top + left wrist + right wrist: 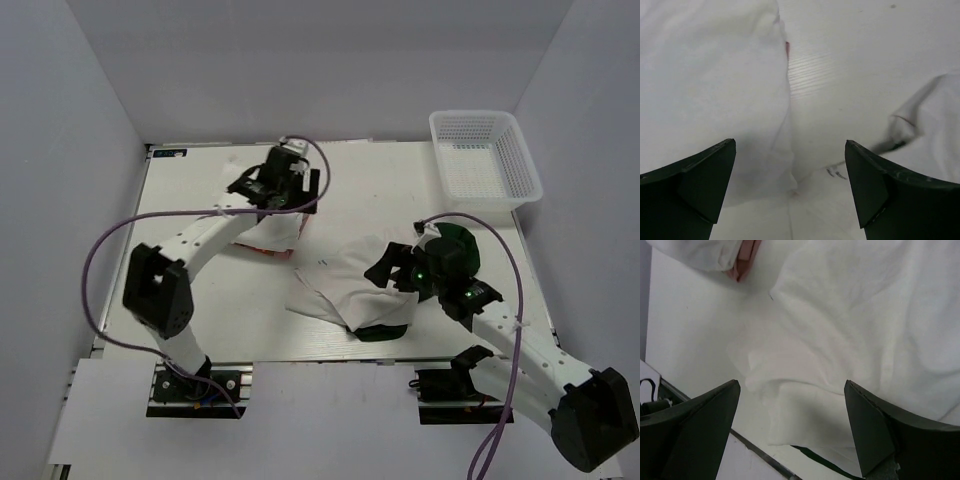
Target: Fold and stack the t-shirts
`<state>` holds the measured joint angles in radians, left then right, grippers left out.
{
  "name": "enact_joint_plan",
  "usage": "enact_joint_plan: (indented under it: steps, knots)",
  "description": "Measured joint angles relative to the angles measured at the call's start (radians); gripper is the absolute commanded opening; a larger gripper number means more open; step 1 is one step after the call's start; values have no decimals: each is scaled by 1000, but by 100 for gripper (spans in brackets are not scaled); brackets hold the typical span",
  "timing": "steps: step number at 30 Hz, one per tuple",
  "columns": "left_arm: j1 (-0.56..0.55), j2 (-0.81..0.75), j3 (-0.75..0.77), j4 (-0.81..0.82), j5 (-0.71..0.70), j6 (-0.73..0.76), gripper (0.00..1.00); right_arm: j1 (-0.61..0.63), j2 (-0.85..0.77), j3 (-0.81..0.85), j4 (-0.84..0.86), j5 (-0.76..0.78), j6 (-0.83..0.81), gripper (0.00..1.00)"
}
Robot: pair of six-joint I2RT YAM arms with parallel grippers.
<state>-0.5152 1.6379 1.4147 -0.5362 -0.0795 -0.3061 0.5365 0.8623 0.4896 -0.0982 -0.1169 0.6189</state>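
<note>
I will next use my left gripper to shift the folded white stack to the table's far left corner, and only then close the gripper on the crumpled cream-white t-shirt's front corner (289,304), away from the basket.
A folded pile of white t-shirts (268,234), with an orange-pink edge showing, lies at the table's back left. My left gripper (292,198) hovers open just above its far right edge; the left wrist view shows the pile (705,75) on the left and bare table between the open fingers (790,144). A crumpled cream-white t-shirt (340,285) with dark green parts (382,331) lies near the front middle. My right gripper (386,268) hangs open over it, nothing between its fingers (791,383). White cloth (855,315) fills the right wrist view, with a pink fold (742,260) at the top.
A white plastic lattice basket (485,160) stands at the back right corner. The table (400,190) is white with walls on three sides. A purple cable (100,250) loops out left of the left arm, and another runs along the right arm.
</note>
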Motion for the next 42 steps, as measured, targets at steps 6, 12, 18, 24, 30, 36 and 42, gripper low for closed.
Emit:
enact_joint_plan:
  steps: [6, 12, 18, 24, 30, 36, 42]
  knots:
    - [-124, 240, 60, -76, -360, 124, 100, 0, 105, -64, 77, -122, 15, 90]
    - [-129, 321, 36, -58, -531, 147, 100, 0, 162, -75, 111, -181, 29, 90]
    - [-116, 311, -55, 81, -587, 175, 100, 0, 186, -75, 157, -208, 34, 90]
    - [-66, 323, -82, 176, -592, 205, 100, -1, 224, -75, 194, -231, 40, 90]
    - [40, 403, -11, 219, -591, 206, 100, -1, 237, -75, 214, -238, 47, 90]
    - [192, 493, 122, 240, -579, 196, 100, -1, 249, -75, 215, -238, 47, 90]
    - [296, 595, 248, 305, -549, 285, 100, -8, 287, -54, 212, -224, 42, 90]
